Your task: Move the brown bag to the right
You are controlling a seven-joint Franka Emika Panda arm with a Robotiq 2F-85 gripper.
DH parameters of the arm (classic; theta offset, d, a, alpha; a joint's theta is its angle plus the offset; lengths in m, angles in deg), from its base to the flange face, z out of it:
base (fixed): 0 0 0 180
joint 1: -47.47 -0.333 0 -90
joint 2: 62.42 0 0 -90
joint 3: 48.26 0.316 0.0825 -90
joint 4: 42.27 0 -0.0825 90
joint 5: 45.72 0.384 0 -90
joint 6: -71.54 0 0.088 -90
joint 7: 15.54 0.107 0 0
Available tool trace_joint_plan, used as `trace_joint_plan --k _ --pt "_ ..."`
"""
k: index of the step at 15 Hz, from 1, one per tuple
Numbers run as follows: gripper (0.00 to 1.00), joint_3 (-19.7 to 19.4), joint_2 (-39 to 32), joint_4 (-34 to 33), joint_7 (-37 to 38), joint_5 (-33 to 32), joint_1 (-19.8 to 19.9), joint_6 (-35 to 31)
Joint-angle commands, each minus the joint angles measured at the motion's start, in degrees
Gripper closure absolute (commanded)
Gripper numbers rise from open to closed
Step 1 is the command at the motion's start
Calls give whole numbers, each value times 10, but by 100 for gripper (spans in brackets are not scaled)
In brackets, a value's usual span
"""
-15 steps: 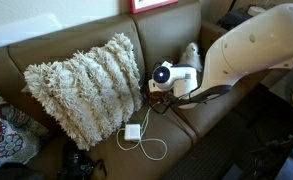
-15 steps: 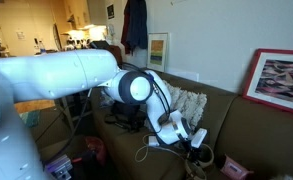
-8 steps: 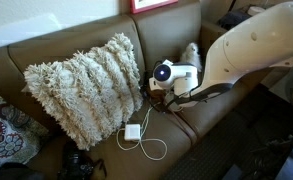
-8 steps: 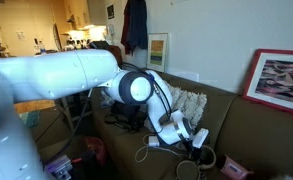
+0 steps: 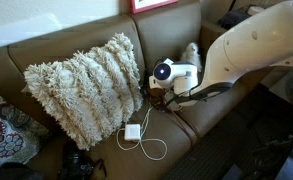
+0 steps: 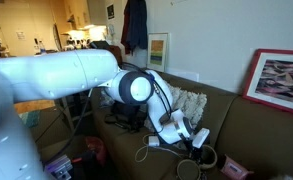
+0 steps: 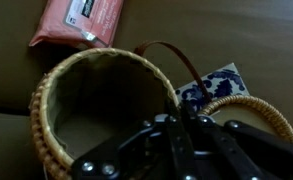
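Note:
Next, I release the brown bag from my gripper on the end of the couch seat (image 5: 227, 75) nearer my base, at a spot well away from the red packet.
The brown bag (image 7: 91, 100) is a round woven tan pouch, open at the top, with a thin dark strap (image 7: 181, 60) arching over its far rim. It fills the wrist view and lies on the brown couch. Its woven lid (image 7: 248, 106) hangs at the right. My gripper (image 7: 176, 128) is at the bag's near rim with its fingers pressed together on the rim. In both exterior views the gripper (image 5: 158, 93) (image 6: 198, 140) is low over the couch seat, and the arm hides much of the bag only in the first.
A red packet (image 7: 81, 20) lies just beyond the bag, and a small blue patterned square (image 7: 214, 84) is beside the lid. A shaggy cream pillow (image 5: 81, 85) leans on the couch back. A white charger with its cable (image 5: 133, 132) lies on the seat.

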Motion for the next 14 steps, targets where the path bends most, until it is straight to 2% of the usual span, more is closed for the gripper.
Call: trace_joint_plan --k 1,4,9,13,14 --pt "98 -4 11 -11 40 29 13 29" --pt "98 -20 49 10 92 54 27 48" --pt "98 -69 76 7 185 88 49 72" --pt "98 -95 78 -6 242 122 69 138" --pt "98 -86 74 -17 254 118 83 161"
